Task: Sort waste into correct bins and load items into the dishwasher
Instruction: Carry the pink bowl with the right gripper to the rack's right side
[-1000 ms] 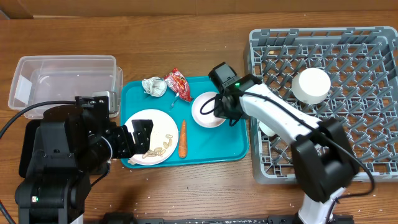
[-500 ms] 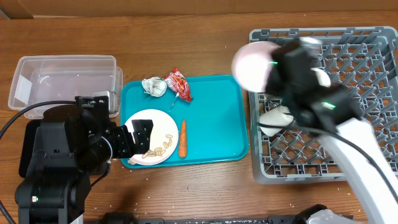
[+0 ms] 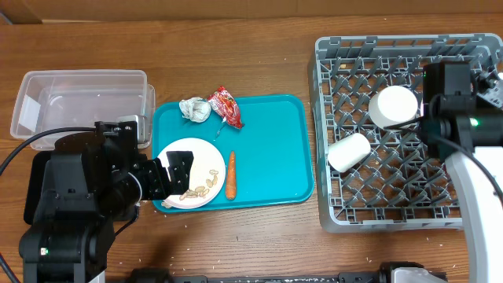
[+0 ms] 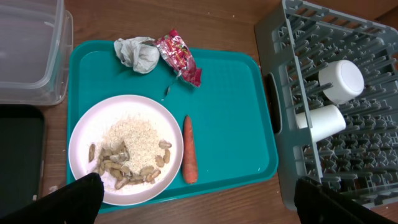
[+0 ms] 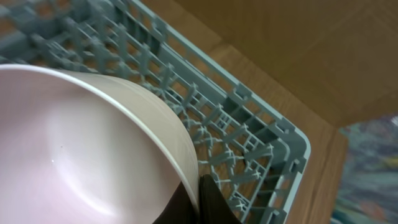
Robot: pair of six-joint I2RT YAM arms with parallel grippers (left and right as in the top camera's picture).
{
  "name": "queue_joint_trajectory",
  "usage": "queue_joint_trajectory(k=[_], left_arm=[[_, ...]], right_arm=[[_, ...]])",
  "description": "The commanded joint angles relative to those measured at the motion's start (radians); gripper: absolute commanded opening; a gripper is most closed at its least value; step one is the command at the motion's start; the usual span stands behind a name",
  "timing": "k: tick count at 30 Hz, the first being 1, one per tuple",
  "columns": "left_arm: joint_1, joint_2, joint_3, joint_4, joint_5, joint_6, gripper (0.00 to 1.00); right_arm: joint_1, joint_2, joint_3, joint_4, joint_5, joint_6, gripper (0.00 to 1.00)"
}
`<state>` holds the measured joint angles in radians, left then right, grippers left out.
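The robot's right gripper needs to release the bowl, now tilted over the rack's far corner, between the upside-down cup and the grey rack's outer edge [image 3: 471,104].
My right gripper [image 5: 198,194] is shut on the rim of a white bowl [image 5: 81,143] and holds it tilted over the far right corner of the grey dish rack [image 5: 249,124]. In the overhead view the right wrist [image 3: 457,94] hides most of the bowl. My left gripper [image 4: 199,214] is open and empty, hovering above the left part of the teal tray [image 4: 230,124]. On the tray are a white plate of rice and peanuts [image 4: 124,149], a carrot [image 4: 189,150], a red wrapper [image 4: 179,56] and a crumpled paper [image 4: 138,53].
The grey rack [image 3: 409,206] holds two white cups: one upside down [image 3: 394,106], one on its side [image 3: 348,152]. A clear plastic bin [image 3: 78,102] stands at the back left. A black bin [image 4: 18,155] lies left of the tray.
My right arm has lifted the white bowl off the tray and carried it right, over the rack's far right side. The left arm has not moved.
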<state>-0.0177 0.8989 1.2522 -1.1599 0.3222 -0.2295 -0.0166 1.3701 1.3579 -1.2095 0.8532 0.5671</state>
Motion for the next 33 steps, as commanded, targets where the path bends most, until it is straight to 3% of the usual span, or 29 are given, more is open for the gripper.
queue_joint_trajectory(k=[1,10,33], left_arm=[[0.004,-0.002,0.020,0.000,0.011,0.024,1.00],[0.004,-0.002,0.020,0.000,0.011,0.024,1.00],[0.004,-0.002,0.020,0.000,0.011,0.024,1.00]], right_arm=[[-0.015,0.032,-0.010,0.019,0.037,0.039,0.04],[-0.014,0.039,-0.010,0.106,0.036,0.039,0.04],[-0.075,0.042,-0.010,0.073,0.062,0.027,0.04]])
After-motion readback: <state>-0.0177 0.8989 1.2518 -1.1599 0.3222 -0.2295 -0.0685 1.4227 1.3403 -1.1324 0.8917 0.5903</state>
